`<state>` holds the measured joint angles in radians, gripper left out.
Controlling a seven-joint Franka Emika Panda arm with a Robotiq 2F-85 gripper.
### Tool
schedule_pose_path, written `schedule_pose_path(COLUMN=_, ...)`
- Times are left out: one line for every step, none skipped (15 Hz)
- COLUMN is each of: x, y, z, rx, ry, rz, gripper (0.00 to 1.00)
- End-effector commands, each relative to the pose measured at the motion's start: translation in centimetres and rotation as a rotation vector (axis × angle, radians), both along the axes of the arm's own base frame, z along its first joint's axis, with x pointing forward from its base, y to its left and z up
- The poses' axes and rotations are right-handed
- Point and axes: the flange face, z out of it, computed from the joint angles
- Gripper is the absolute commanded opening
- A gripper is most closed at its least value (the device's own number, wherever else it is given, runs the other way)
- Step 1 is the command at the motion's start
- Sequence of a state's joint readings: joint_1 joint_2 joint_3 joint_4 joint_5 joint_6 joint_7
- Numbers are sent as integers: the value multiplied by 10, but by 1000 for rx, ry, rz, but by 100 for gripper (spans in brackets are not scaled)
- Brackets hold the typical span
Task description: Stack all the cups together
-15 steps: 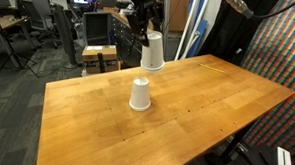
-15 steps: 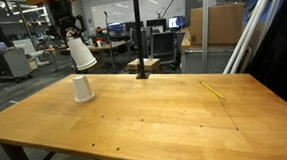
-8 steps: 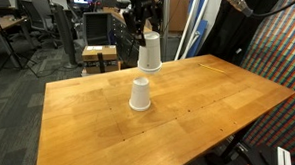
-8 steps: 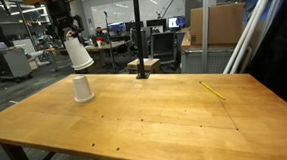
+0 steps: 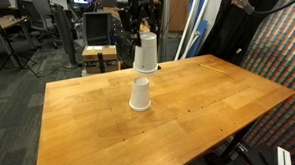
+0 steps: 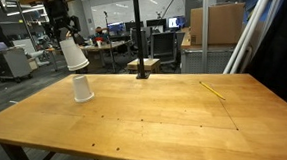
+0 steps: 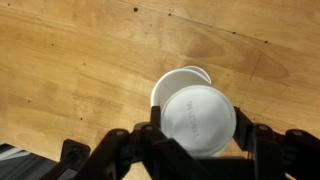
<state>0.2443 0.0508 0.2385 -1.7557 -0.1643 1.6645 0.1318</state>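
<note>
My gripper is to let go of the upper cup, now held tilted just above the standing one. It will release it over the upside-down white cup (image 5: 140, 90) standing on the wooden table.
One white cup (image 5: 139, 94) stands upside down on the wooden table (image 5: 188, 101); it also shows in the other exterior view (image 6: 82, 88). My gripper (image 5: 143, 33) (image 6: 64, 33) is shut on another upside-down white cup (image 5: 144, 56) (image 6: 73, 54), holding it tilted in the air just above and slightly behind the standing one. The held cup looks longer than the standing one, perhaps two nested. In the wrist view the held cup's round base (image 7: 198, 112) fills the space between the gripper fingers (image 7: 198, 128), with a white rim (image 7: 172, 80) behind it.
A yellow pencil (image 6: 213, 89) lies on the far part of the table. A black pole on a base (image 6: 141, 74) stands at the table's back edge. Office chairs and desks (image 5: 96, 40) stand beyond the table.
My gripper has carried the held cup sideways, so that it is now closer to being over the standing cup. The standing cup has not moved.
</note>
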Motion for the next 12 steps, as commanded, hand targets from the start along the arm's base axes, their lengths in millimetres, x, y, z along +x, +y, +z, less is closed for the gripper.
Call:
schedule_pose_path(x=-6, y=-2, z=7, rx=40, ry=-16, rz=-32, gripper=40)
schedule_pose_path(x=-6, y=-2, z=5, rx=46, ry=-13, rz=-35, gripper=40)
schedule_pose_path(x=-6, y=-3, z=3, rx=50, ry=-9, rz=-38, gripper=40)
schedule_pose_path(x=-6, y=-3, z=0, rx=54, ry=-5, rz=-39, gripper=40)
schedule_pose_path(x=-5, y=-4, z=-3, rx=59, ry=1, rz=-42, gripper=40)
schedule_pose_path(x=-5, y=-4, z=-6, rx=61, ry=7, rz=-43, gripper=40)
schedule_pose_path(x=-5, y=-4, z=-10, rx=57, ry=14, rz=-42, gripper=40)
schedule_pose_path(x=-5, y=-5, z=-13, rx=56, ry=19, rz=-41, gripper=40)
schedule_pose_path(x=-5, y=-6, z=-17, rx=54, ry=24, rz=-41, gripper=40)
schedule_pose_path(x=-5, y=-6, z=-21, rx=53, ry=29, rz=-42, gripper=40)
schedule_pose_path(x=-5, y=-7, z=-24, rx=52, ry=33, rz=-42, gripper=40)
schedule_pose_path(x=-4, y=-8, z=-27, rx=50, ry=37, rz=-43, gripper=40)
